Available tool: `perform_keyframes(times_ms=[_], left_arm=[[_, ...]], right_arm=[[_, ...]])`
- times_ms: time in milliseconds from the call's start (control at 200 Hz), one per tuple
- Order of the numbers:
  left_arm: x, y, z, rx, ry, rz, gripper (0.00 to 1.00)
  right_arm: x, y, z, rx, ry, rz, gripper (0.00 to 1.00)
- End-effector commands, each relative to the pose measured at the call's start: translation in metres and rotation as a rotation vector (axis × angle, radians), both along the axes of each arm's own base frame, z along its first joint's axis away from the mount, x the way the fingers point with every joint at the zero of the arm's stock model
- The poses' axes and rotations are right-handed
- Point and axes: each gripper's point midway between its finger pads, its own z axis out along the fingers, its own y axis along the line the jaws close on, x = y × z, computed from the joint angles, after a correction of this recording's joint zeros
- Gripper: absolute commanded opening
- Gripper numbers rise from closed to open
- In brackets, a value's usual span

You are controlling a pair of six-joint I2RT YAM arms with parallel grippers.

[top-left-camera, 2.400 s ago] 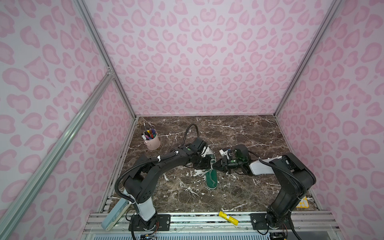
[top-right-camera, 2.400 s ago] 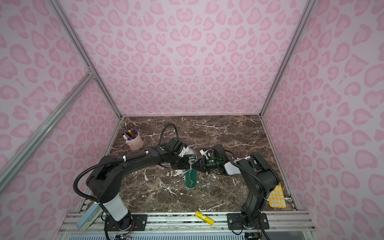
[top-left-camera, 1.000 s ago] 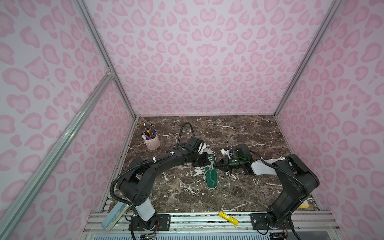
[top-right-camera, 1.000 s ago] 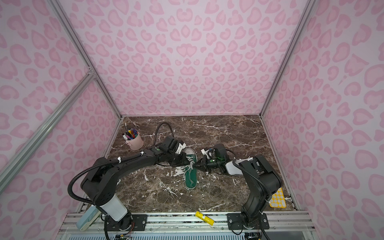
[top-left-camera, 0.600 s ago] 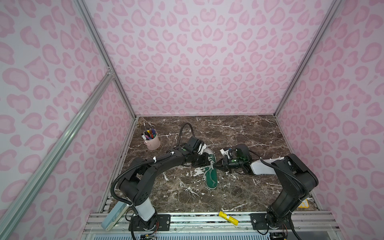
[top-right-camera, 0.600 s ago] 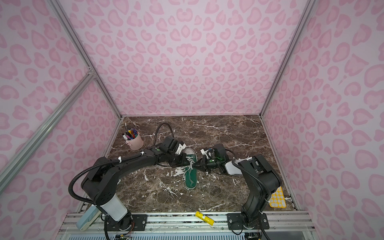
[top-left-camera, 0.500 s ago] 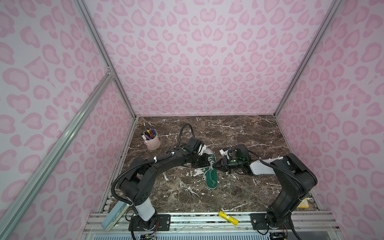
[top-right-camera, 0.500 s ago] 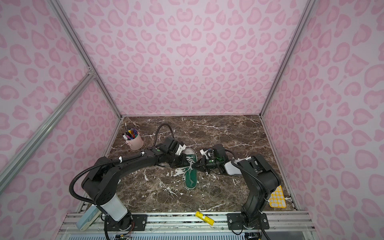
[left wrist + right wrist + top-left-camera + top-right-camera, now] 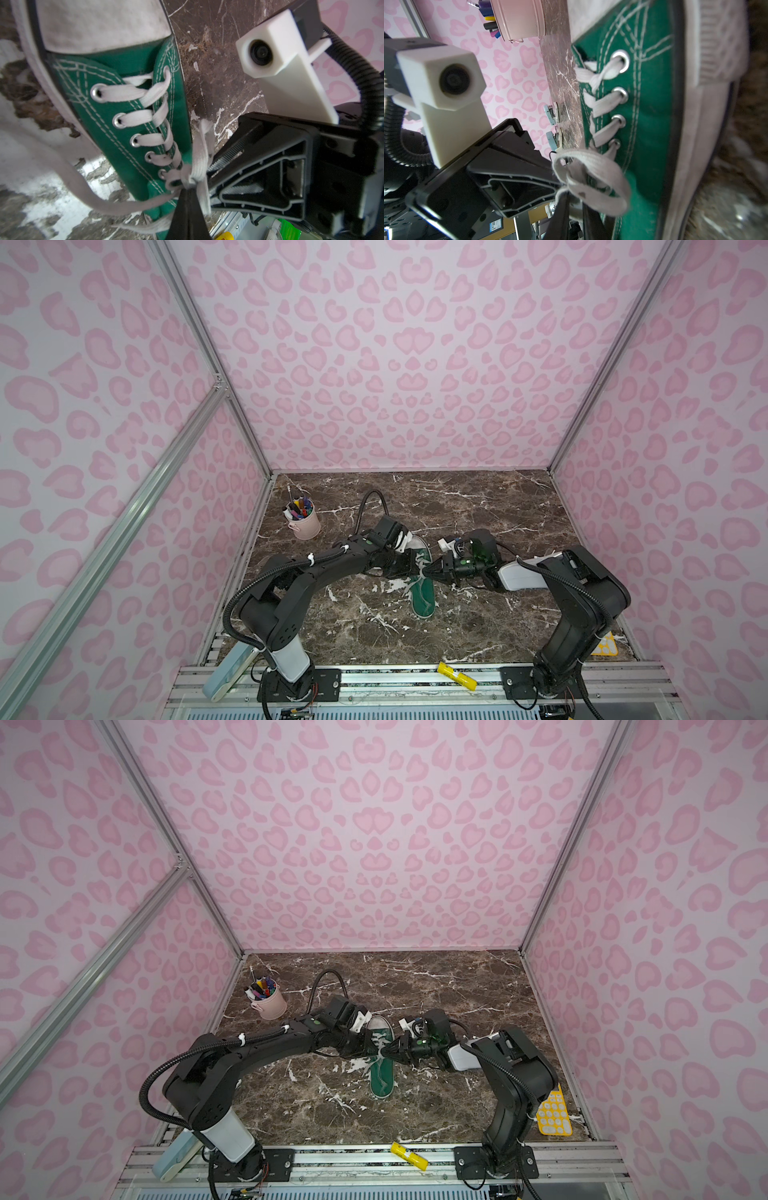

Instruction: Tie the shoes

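Observation:
Next, my left gripper opens, takes the lace loop point(image 9: 200, 154) and pulls it, because it is pinching the crossing of the laces while the lace loop lies over my right gripper's fingers.
The green sneaker point(image 9: 423, 597) point(image 9: 381, 1075) lies mid-table, its white toe cap pointing to the back. Both grippers meet over its off-white laces point(image 9: 187, 176) at the top eyelets. My left gripper point(image 9: 417, 570) point(image 9: 188, 190) is shut on a lace strand right at the crossing. My right gripper point(image 9: 431, 572) point(image 9: 574, 196) faces it from the other side. Its jaws stand slightly apart, and a lace loop point(image 9: 591, 166) lies over their tips. A loose lace end point(image 9: 72, 176) trails on the marble beside the shoe.
A pink cup of pens point(image 9: 304, 523) point(image 9: 269, 1006) stands at the back left. A yellow marker point(image 9: 456, 675) lies on the front rail, and a yellow perforated piece point(image 9: 552, 1112) at the front right. A pale blue object point(image 9: 230, 668) leans at the front left. Pink walls enclose three sides.
My right gripper's jaws are still slightly apart. Both grippers stay at the lace crossing, and the shoe has not visibly moved.

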Motion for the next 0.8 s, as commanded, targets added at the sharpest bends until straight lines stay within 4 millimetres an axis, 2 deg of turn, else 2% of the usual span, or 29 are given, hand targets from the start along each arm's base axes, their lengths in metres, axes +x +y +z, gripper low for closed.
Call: perform_keyframes(times_ms=[0, 255, 450, 795], left_arm=[[0.0024, -0.0066, 0.0063, -0.042, -0.016, -0.004, 0.03], [0.0, -0.0106, 0.0062, -0.06, -0.009, -0.012, 0.03], [-0.0001, -0.0111, 0.0072, -0.06, -0.015, -0.011, 0.03], [0.0058, -0.0035, 0.0115, -0.04, -0.035, 0.012, 0.09]], right_arm=[[0.0009, 0.0017, 0.0013, 0.013, -0.015, 0.005, 0.15], [0.003, 0.0031, 0.0011, 0.023, -0.013, -0.003, 0.11], [0.0028, 0.003, 0.0007, 0.027, -0.009, -0.005, 0.0], [-0.0013, -0.0042, -0.0027, -0.004, -0.002, -0.006, 0.0]])
